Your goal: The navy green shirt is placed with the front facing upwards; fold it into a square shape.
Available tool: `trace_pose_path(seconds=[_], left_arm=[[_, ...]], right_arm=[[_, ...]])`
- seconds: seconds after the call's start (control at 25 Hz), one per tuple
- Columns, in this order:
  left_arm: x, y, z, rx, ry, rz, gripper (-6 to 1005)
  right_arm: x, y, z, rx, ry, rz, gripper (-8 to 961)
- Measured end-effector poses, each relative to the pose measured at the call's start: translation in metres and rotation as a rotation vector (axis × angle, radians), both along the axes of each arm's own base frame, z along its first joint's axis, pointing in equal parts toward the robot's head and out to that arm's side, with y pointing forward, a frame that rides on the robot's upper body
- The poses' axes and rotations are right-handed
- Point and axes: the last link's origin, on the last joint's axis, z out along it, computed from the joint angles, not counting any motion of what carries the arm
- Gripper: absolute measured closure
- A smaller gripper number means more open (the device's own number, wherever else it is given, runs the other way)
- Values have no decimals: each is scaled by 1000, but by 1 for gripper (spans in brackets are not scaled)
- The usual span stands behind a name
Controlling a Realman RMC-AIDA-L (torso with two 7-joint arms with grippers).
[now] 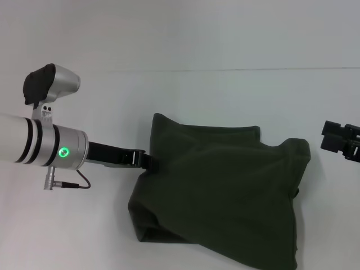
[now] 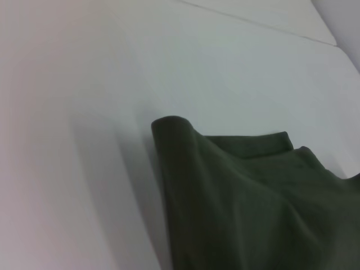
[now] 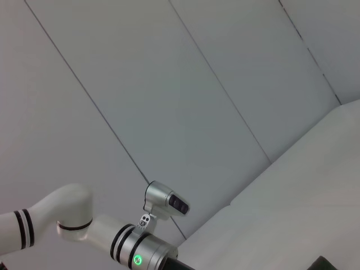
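The left gripper holds just the navy green shirt's side edge; it should open, grip deeper into the cloth (image 1: 171,149) and pull the shirt closer.
The navy green shirt (image 1: 225,185) lies on the white table as a dark olive, roughly rectangular bundle with no print showing. Its left edge bulges up, and in the left wrist view the shirt (image 2: 242,202) rises as a rounded fold close to the camera. My left gripper (image 1: 147,160) reaches in from the left and meets that left edge, with its tips at the cloth but not gripping it. My right gripper (image 1: 339,140) hovers at the far right, apart from the shirt's right corner.
The white table (image 1: 84,230) stretches bare to the left of and behind the shirt, up to a seam against the back wall. The right wrist view shows grey wall panels and my left arm (image 3: 135,247) low in it.
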Motion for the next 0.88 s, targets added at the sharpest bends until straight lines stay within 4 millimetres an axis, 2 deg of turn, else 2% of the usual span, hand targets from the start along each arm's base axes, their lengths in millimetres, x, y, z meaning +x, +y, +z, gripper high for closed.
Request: trace_pose_path(seconds=[0.48, 0.88], left_arm=[[-7, 12, 14, 101, -36, 95, 875], [-7, 14, 6, 134, -36, 116, 534]], right_arm=[[-4, 4, -1, -4, -2, 12, 179], [-4, 4, -4, -16, 2, 13, 179]])
